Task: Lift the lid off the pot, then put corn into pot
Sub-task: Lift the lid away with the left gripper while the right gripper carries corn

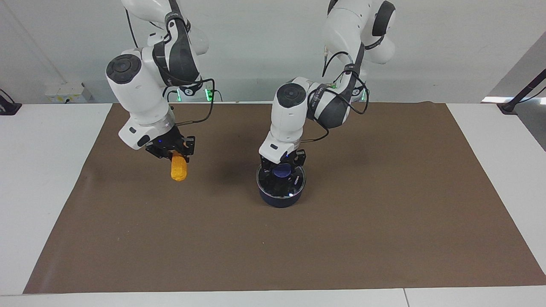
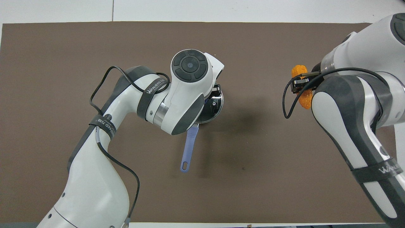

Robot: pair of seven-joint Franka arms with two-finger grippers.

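Next, my right gripper lets go of the corn near the middle of the pot (image 2: 197, 101), with one end toward the blue handle.
The pot (image 1: 279, 200) stands mid-mat, its blue handle (image 2: 189, 147) pointing toward the robots. The glass lid (image 1: 294, 183) rests on it, with its blue knob (image 1: 281, 171) showing. My left gripper (image 1: 282, 165) is down on the lid at the knob; in the overhead view the arm hides most of the lid (image 2: 214, 109). My right gripper (image 1: 175, 154) is shut on the corn (image 1: 178, 169), which hangs below it in the air over the mat toward the right arm's end. The corn also shows in the overhead view (image 2: 306, 99).
A brown mat (image 1: 384, 221) covers most of the white table (image 1: 38, 170). Nothing else lies on it. A dark object (image 1: 8, 106) sits at the table edge at the right arm's end.
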